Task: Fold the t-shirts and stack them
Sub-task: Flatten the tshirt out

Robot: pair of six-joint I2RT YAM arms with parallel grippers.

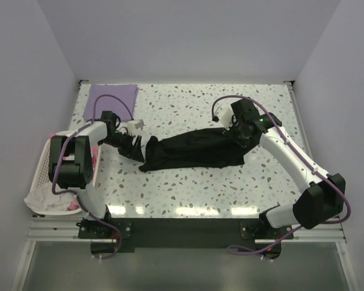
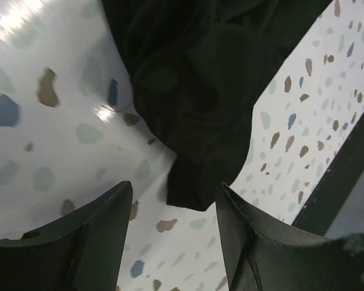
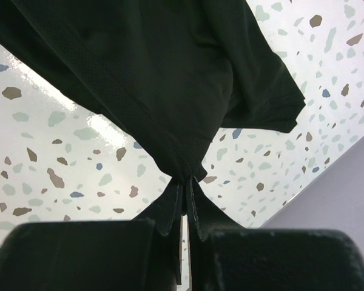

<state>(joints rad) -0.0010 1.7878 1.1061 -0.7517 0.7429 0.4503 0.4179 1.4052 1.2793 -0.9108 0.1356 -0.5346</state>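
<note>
The black t-shirt's narrow tip alone lies at my left gripper's open fingers, so I should reach beyond it and pinch where the shirt widens (image 2: pixel 189 150) before lifting with both grippers.
A black t-shirt (image 1: pixel 194 150) lies bunched in a long strip across the middle of the speckled table. My right gripper (image 1: pixel 238 134) is shut on its right end; in the right wrist view the fingers pinch a fold of the black t-shirt (image 3: pixel 158 79) at the gripper (image 3: pixel 187 180). My left gripper (image 1: pixel 136 147) is open at the shirt's left end, holding nothing. In the left wrist view the shirt's tip (image 2: pixel 197 121) hangs just ahead of the open gripper (image 2: pixel 173 209). A folded purple t-shirt (image 1: pixel 112 98) lies flat at the table's back left.
A white basket (image 1: pixel 51 182) with pink and white clothes hangs off the table's left edge. A small white camera is fixed to the left arm. Walls close in on three sides.
</note>
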